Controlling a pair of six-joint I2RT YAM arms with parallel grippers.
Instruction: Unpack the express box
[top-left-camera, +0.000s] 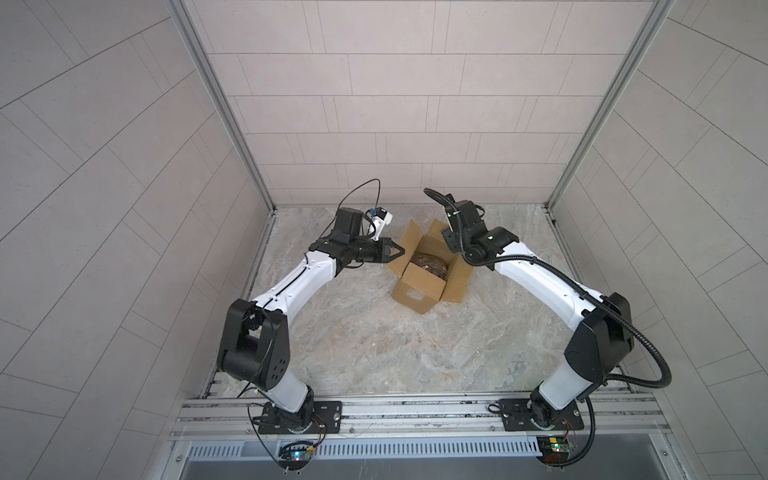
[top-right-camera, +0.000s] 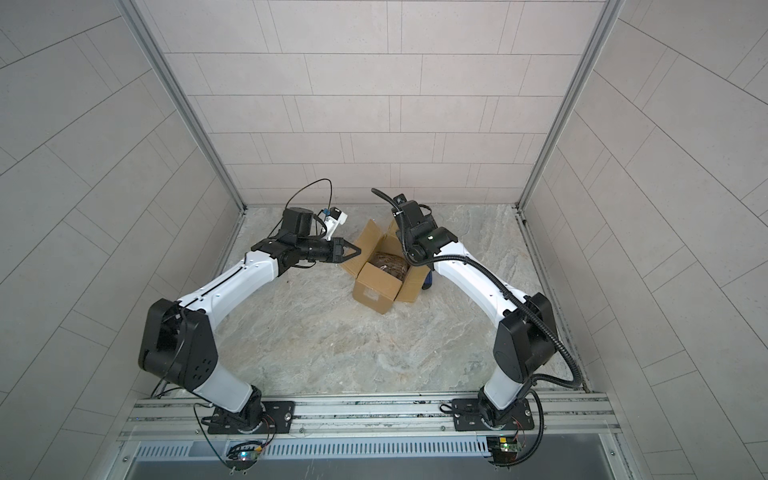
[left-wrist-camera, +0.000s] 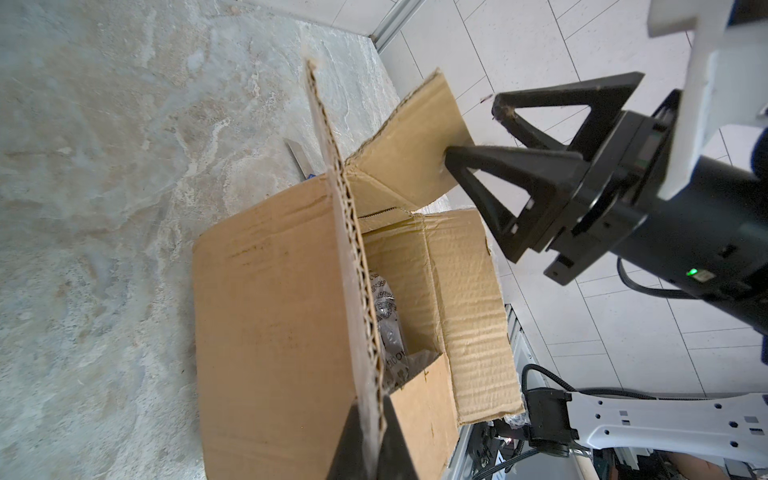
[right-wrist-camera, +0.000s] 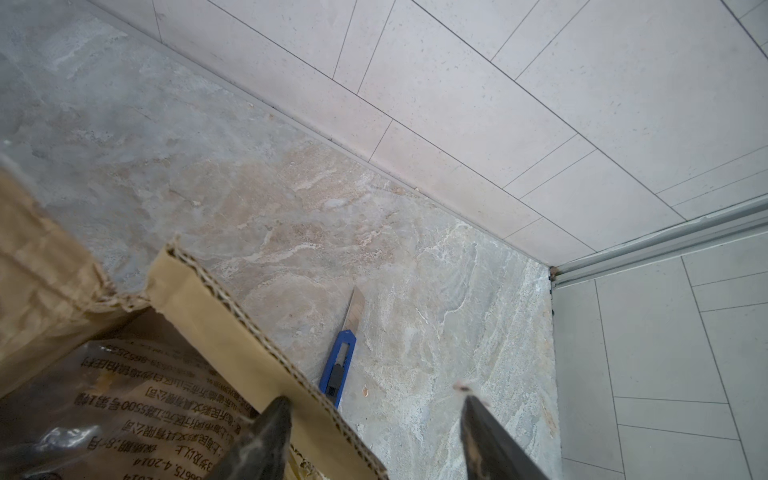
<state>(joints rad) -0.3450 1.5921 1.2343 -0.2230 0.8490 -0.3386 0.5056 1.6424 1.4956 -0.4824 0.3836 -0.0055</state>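
My right gripper is to reach into the express box next and close on the printed top of the brown bag (top-left-camera: 429, 264) (right-wrist-camera: 94, 442).
The express box (top-left-camera: 417, 286) (top-right-camera: 374, 286) stands on the stone floor with its flaps spread. A brown crinkly printed bag (top-left-camera: 430, 264) (right-wrist-camera: 124, 407) lies inside it. My left gripper (top-left-camera: 400, 251) (left-wrist-camera: 372, 409) is shut on the corrugated edge of the box's left flap (left-wrist-camera: 270, 311). My right gripper (right-wrist-camera: 372, 395) (left-wrist-camera: 473, 129) hovers open over the box's far right corner. One of its fingers is above the bag and the other is outside, with a flap edge (right-wrist-camera: 232, 316) running between them. In both top views its own wrist hides its jaws.
A blue utility knife (right-wrist-camera: 338, 365) (top-right-camera: 428, 280) with its blade out lies on the floor just right of the box, under my right arm. Tiled walls close the back and both sides. An aluminium rail (top-left-camera: 415, 409) carries both arm bases at the front.
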